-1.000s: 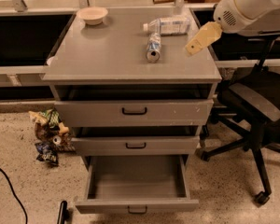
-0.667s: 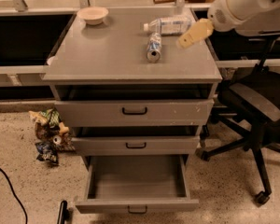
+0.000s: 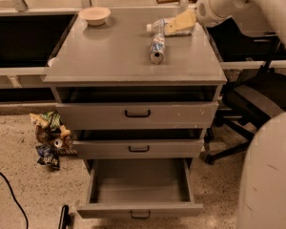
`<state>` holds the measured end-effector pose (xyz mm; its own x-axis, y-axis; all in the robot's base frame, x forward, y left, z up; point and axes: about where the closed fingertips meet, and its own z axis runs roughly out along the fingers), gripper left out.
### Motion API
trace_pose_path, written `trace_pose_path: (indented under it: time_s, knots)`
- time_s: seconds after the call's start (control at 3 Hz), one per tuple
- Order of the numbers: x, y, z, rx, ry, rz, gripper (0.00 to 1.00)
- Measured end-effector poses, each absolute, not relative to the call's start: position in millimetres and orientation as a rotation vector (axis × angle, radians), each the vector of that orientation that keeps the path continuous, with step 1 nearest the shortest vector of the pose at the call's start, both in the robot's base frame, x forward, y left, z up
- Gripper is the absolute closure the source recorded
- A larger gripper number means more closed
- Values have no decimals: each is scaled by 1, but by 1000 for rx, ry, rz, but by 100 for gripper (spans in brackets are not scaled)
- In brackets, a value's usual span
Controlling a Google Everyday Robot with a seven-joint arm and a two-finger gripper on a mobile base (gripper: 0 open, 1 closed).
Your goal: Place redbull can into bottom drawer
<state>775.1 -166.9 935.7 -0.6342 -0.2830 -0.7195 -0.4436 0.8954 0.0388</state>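
My gripper is to close next on the middle of the redbull can [image 3: 158,45], behind its silver end, where the can lies on the grey cabinet top.
The redbull can [image 3: 157,47] lies on its side on the grey cabinet top [image 3: 109,51], its silver end facing the front. The gripper [image 3: 178,23], with pale yellow fingers, reaches in from the upper right and hangs above the cabinet top, just behind and to the right of the can and in front of the clear plastic bottle [image 3: 158,26]. It holds nothing that I can see. The bottom drawer [image 3: 140,187] is pulled out and is empty, its small black handle at the front.
A pale bowl [image 3: 94,15] sits at the back left of the cabinet top. The two upper drawers [image 3: 137,114] stand slightly ajar. Snack bags [image 3: 50,135] lie on the floor at the left. A black office chair [image 3: 250,109] stands at the right. The robot's white body [image 3: 269,175] fills the lower right.
The gripper has moved left and slightly back over the cabinet top, from beside its right edge to near the bottle and can. The view of the cabinet is unchanged.
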Motion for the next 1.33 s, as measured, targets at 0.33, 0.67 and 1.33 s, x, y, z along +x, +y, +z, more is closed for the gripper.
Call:
trace_pose_path:
  time_s: [0.33, 0.67, 1.33]
  knots:
    - [795, -140, 924, -436, 2313, 387, 0]
    - [795, -139, 923, -435, 2315, 388, 0]
    - [814, -109, 892, -341, 2389, 426, 0]
